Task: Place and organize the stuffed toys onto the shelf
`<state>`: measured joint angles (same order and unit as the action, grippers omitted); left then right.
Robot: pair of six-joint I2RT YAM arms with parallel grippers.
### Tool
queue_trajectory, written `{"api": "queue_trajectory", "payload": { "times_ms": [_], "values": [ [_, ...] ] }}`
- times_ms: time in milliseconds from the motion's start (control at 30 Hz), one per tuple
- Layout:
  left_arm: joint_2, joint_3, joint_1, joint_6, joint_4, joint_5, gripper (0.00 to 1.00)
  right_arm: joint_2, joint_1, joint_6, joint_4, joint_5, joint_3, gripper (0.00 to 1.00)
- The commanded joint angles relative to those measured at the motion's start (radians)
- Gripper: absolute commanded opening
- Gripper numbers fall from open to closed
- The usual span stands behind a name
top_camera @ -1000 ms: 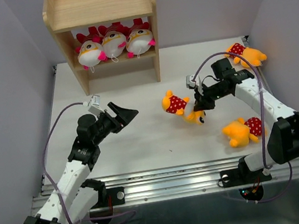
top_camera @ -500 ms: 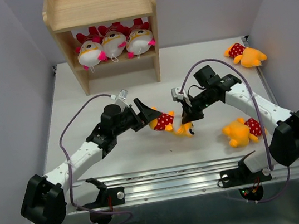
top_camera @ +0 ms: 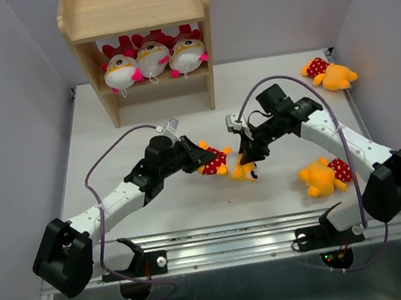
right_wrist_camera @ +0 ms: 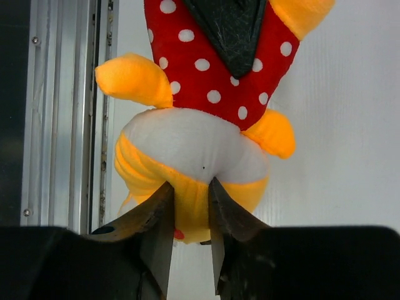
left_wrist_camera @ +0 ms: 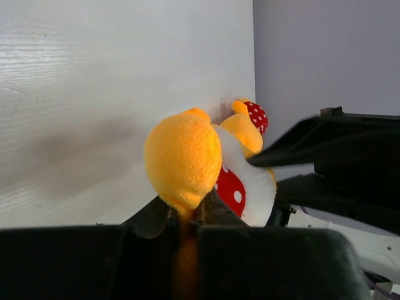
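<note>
My right gripper should take the side of the toy's head (top_camera: 239, 168), since my left gripper holds the orange toy's foot, which should go onto the shelf first.
An orange-yellow stuffed toy (top_camera: 227, 164) with a red dotted body hangs between both grippers above the table's middle. My left gripper (top_camera: 206, 157) is shut on one of its orange limbs (left_wrist_camera: 182, 156), the fabric pinched thin between the jaws. My right gripper (top_camera: 247, 160) is shut on the yellow part of its head (right_wrist_camera: 187, 206), which bulges above the fingertips. A left finger (right_wrist_camera: 228, 28) lies across the red body (right_wrist_camera: 206, 69). Three white-faced toys (top_camera: 154, 57) sit in a row on the lower tier of the wooden shelf (top_camera: 133, 11); its top tier is bare.
Two more orange toys lie on the table, one (top_camera: 327, 175) near the right arm's base and one (top_camera: 329, 73) in the far right corner. Grey walls close in both sides. A metal rail (top_camera: 236, 235) runs along the near edge.
The left arm reached right to the toy and its open jaws shut on a limb. The right arm carried the toy left toward the middle; its jaws now stand a little wider.
</note>
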<state>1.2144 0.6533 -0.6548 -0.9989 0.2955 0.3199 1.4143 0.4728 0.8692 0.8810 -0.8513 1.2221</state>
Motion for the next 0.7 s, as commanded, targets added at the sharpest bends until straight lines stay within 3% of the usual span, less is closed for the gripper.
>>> {"api": "queue_trajectory", "payload": {
  "times_ms": [0, 67, 100, 133, 233, 367, 533, 667],
  "values": [
    [-0.021, 0.01, 0.012, -0.009, 0.027, 0.046, 0.0, -0.018, 0.006, 0.098, 0.008, -0.002, 0.075, 0.5],
    [-0.018, -0.02, 0.05, -0.03, 0.063, 0.111, 0.0, -0.017, 0.006, 0.239, 0.155, -0.041, 0.102, 0.66],
    [-0.018, -0.061, 0.066, -0.061, 0.121, 0.173, 0.0, -0.018, 0.006, 0.374, 0.2, -0.054, 0.111, 0.8],
    [-0.019, -0.081, 0.081, -0.073, 0.148, 0.201, 0.0, -0.021, 0.006, 0.44, 0.279, -0.066, 0.117, 0.85],
    [-0.019, -0.112, 0.139, -0.072, 0.175, 0.298, 0.0, -0.043, 0.006, 0.664, 0.36, -0.098, 0.1, 0.88],
    [-0.03, -0.109, 0.19, -0.044, 0.175, 0.379, 0.0, -0.075, 0.006, 0.813, 0.371, -0.109, 0.038, 0.88],
    [-0.027, -0.09, 0.201, -0.02, 0.179, 0.446, 0.0, -0.097, 0.006, 0.812, 0.283, -0.109, 0.004, 0.88],
    [-0.021, -0.081, 0.202, -0.017, 0.191, 0.475, 0.0, -0.113, 0.006, 0.713, 0.137, -0.111, -0.024, 0.87]
  ]
}}
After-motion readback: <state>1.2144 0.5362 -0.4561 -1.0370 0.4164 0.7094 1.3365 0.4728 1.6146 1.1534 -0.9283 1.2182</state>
